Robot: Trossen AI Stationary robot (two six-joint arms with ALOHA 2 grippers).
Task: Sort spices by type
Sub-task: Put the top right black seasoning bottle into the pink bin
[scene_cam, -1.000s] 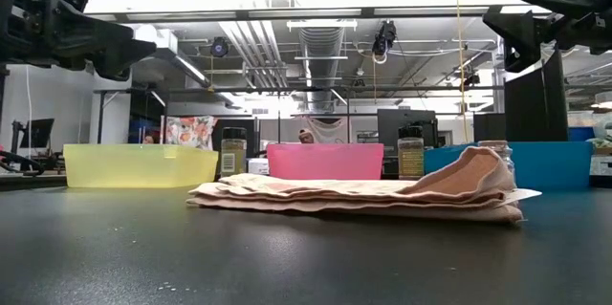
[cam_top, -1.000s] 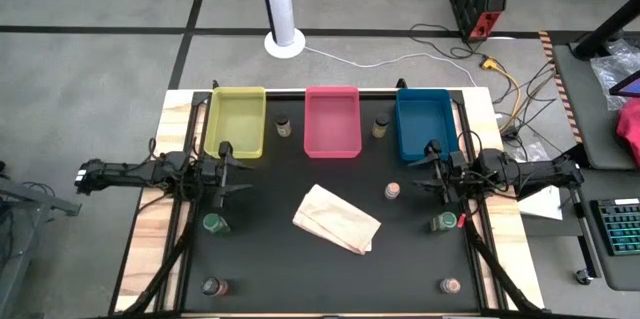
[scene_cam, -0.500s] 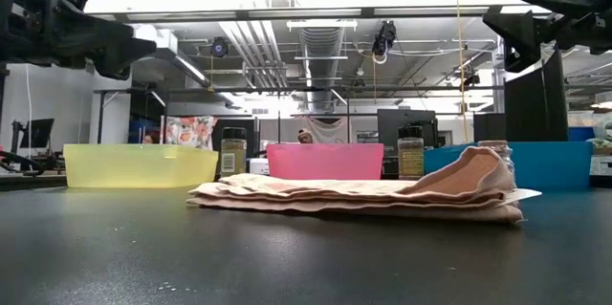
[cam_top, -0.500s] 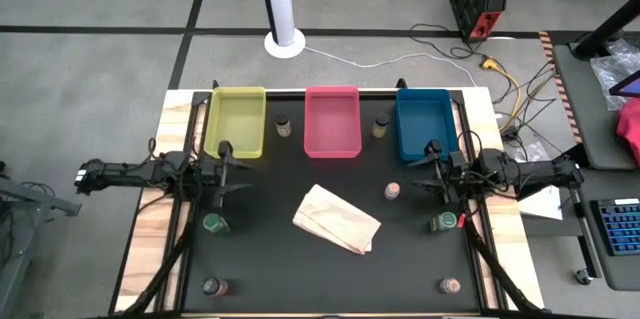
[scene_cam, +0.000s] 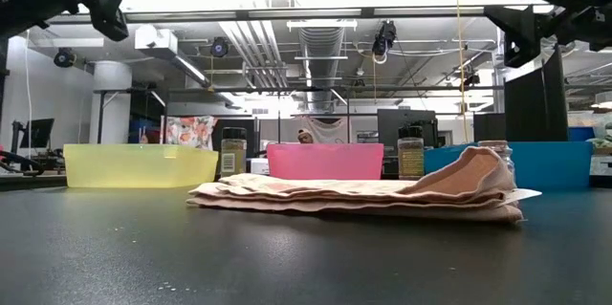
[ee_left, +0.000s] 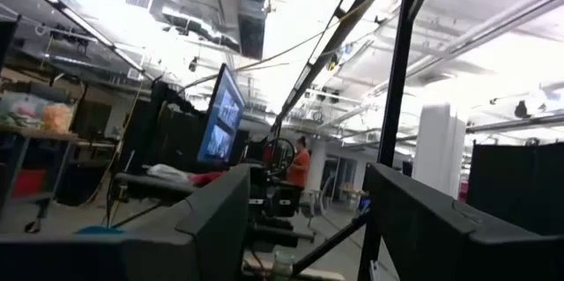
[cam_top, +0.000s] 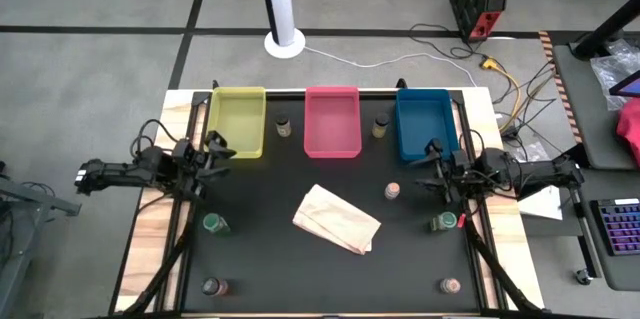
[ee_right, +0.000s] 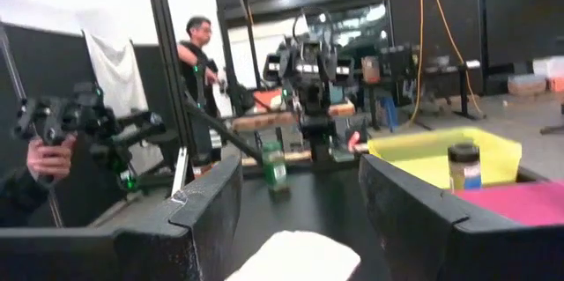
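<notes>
The spice jar between the pink and blue trays is next for my right gripper, which should go to it and close on the jar's black lid (cam_top: 382, 119).
Several small spice jars stand upright on the black table: one (cam_top: 284, 126) between the yellow and pink trays, one (cam_top: 380, 126) between the pink and blue trays, one (cam_top: 393, 191) right of the folded cloth, green-filled ones (cam_top: 213, 224) (cam_top: 443, 222) near each side, and two (cam_top: 211, 286) (cam_top: 451, 286) at the near edge. My left gripper (cam_top: 218, 147) hovers open beside the yellow tray, tipped upward, with nothing between its fingers (ee_left: 304, 184). My right gripper (cam_top: 425, 166) hovers open near the blue tray, roughly level and pointing toward the table's left; it too is empty (ee_right: 300, 175).
Yellow (cam_top: 237, 121), pink (cam_top: 331, 121) and blue (cam_top: 423, 124) trays line the far edge. A tan folded cloth (cam_top: 336, 219) lies flat mid-table. Beyond the table, the right wrist view shows a standing person (ee_right: 198, 52) and a hand (ee_right: 44, 153) holding a device.
My left gripper has tipped upward and rolled a little. It has risen and drawn back slightly toward the table's left edge, staying open. The right gripper and all the jars have kept still.
</notes>
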